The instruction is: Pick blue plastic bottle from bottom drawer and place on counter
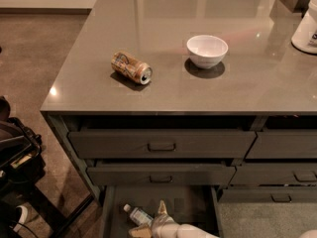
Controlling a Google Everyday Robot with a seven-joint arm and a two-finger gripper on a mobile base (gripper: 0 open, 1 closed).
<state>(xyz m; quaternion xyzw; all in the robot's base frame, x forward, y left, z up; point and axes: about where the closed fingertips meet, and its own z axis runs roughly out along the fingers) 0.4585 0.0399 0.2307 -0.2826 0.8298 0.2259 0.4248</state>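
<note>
The robot's gripper needs to close on the bottom end [149, 222] of the blue plastic bottle, at the other end from its white cap, inside the open bottom drawer.
The blue plastic bottle [136, 214] lies on its side in the open bottom drawer [190, 205], white cap pointing to the back left. My gripper [148, 217] reaches into the drawer from the bottom edge of the camera view. Its two tan fingers are spread apart, one finger [161, 208] behind the bottle's right end and the other at the front. The jaws are open around that end and not closed on it. The counter [198, 88] is the glossy grey-brown top above the drawers.
A tan soda can [132, 67] lies on its side on the counter, and a white bowl [207, 50] stands to its right. A white jug [307, 26] is at the far right edge. Two shallower drawers stand closed above the bottom one. Dark equipment [17, 157] stands on the floor at left.
</note>
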